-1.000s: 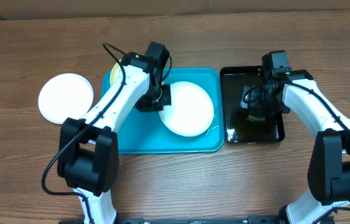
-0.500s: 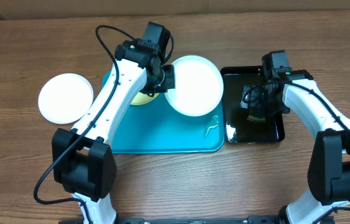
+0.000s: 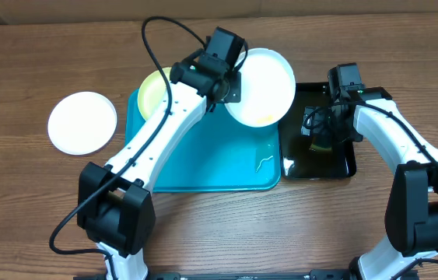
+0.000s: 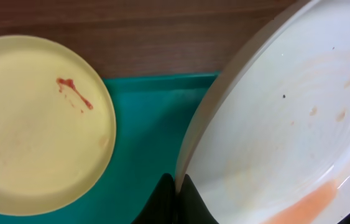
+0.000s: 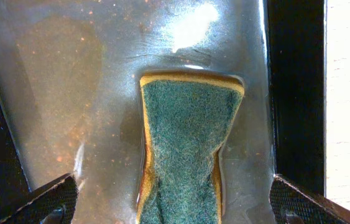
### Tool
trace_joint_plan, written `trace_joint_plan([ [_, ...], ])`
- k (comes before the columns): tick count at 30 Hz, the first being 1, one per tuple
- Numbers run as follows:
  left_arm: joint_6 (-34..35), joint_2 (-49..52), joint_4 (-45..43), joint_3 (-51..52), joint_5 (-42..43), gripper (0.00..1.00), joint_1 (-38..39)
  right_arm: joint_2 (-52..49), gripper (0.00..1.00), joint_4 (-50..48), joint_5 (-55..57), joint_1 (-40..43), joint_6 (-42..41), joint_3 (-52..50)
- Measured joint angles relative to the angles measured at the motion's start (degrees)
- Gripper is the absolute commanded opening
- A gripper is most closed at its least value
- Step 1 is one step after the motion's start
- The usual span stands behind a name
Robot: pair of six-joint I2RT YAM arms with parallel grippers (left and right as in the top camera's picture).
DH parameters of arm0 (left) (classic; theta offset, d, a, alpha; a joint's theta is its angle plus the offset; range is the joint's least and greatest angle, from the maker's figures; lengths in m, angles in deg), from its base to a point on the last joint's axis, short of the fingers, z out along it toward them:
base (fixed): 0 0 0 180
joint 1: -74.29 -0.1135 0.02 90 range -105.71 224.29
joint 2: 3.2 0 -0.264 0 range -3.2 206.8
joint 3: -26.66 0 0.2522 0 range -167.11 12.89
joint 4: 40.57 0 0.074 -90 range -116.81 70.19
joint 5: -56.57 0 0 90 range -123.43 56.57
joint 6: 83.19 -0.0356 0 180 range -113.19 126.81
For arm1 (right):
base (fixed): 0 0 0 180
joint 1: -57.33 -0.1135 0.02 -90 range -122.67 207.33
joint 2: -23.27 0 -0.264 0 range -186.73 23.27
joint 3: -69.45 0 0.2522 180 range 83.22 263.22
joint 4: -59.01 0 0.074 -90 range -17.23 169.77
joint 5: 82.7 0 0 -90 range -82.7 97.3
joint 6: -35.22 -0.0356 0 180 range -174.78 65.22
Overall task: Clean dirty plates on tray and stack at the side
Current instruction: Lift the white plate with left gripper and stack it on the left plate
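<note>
My left gripper has the smeared white plate. It will let go of that plate on the other white plate [image 3: 82, 121] beside the turquoise tray.
My left gripper [image 3: 230, 87] is shut on the rim of a white plate [image 3: 261, 76] and holds it tilted above the back right of the turquoise tray [image 3: 203, 167]. In the left wrist view the plate [image 4: 286, 124] shows an orange smear and the fingertips [image 4: 176, 193] pinch its edge. A pale yellow-green plate [image 3: 152, 92] with a red smear [image 4: 72, 92] lies in the tray's back left corner. A second white plate [image 3: 82, 122] lies on the table left of the tray. My right gripper [image 5: 175, 199] is open, its fingers either side of a green sponge [image 5: 184, 143].
A glossy black tray [image 3: 316, 136] holding water and the sponge stands right of the turquoise tray. A thin pale squiggle [image 3: 264, 162] lies on the turquoise tray's right side. Wooden table all around.
My left gripper lifted the white plate off the tray and carried it back and to the right. The right arm has not moved.
</note>
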Motion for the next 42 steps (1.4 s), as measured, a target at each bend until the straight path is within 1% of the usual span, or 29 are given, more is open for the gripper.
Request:
trace_joint_plan([
  [7, 0.0, 0.0, -6.71, 0.0, -3.72, 0.04, 2.21, 0.0, 1.0, -0.04, 0.0, 0.0, 0.0, 0.0],
  [13, -0.61, 0.0, -13.07, 0.0, -9.68, 0.04, 7.13, 0.0, 1.0, -0.02, 0.0, 0.0, 0.0, 0.0],
  [19, -4.68, 0.0, -19.93, 0.0, -18.16, 0.04, 13.14, 0.0, 1.0, 0.04, 0.11, 0.07, -0.04, -0.04],
  [24, -10.84, 0.52, -24.37, -0.02, -25.44, 0.04, 16.02, 0.0, 1.0, 0.02, 0.04, 0.04, -0.04, -0.07],
  [28, -15.15, 2.01, -26.86, -0.02, -30.16, 0.04, 17.11, 0.0, 1.0, 0.04, 0.09, 0.04, -0.02, -0.11],
  [31, -16.79, 2.84, -27.82, -0.02, -32.04, 0.04, 17.22, 0.0, 1.0, 0.09, 0.07, 0.04, -0.07, -0.11],
  [36, -18.45, 3.13, -29.77, -0.02, -34.34, 0.04, 17.18, 0.0, 1.0, -0.04, 0.0, 0.04, 0.0, -0.17],
  [42, -18.84, 3.26, -31.19, -0.02, -35.89, 0.04, 17.25, 0.0, 1.0, 0.0, 0.0, 0.04, -0.02, -0.17],
])
